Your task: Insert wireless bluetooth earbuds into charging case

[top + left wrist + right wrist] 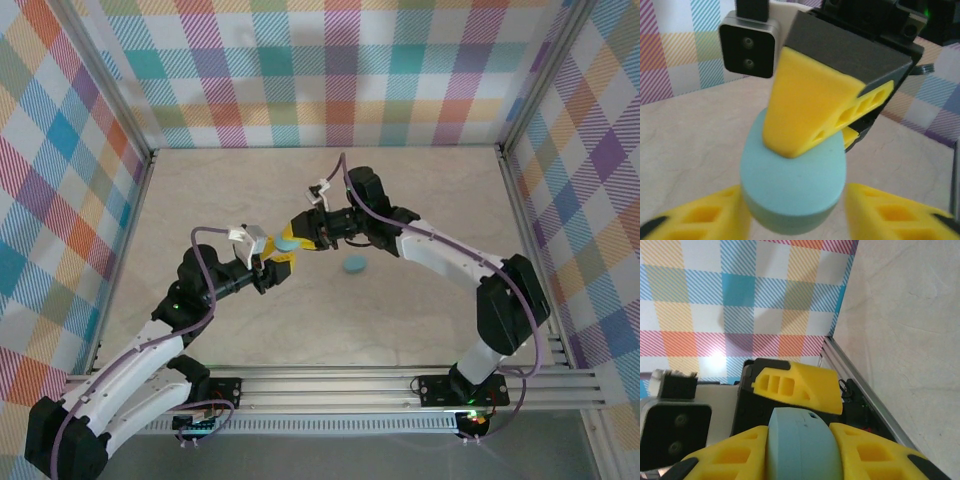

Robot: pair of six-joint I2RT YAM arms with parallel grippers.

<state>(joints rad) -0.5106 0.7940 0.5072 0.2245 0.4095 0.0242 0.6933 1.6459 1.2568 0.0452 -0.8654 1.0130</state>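
Next, I let go of the charging case with my right gripper on the table (314,268) beside the light blue disc, toward my left gripper.
The charging case (287,243), a round light blue puck with a seam around its edge, hangs above the table's middle where both arms meet. My right gripper (299,238) is shut on it, and its yellow fingers (875,450) press both flat faces of the case (800,445). My left gripper (795,217) stands open around the same case (792,175). Its fingers (890,215) sit a little off the sides. One finger (810,110) of the right gripper lies over the top of the case. The earbuds are out of view.
A second light blue disc (353,264) lies on the pale table (420,200) just right of the grippers. Checked walls and metal rails (515,200) close in the table on three sides. One of the right gripper's fingers (800,385) sits right behind the case.
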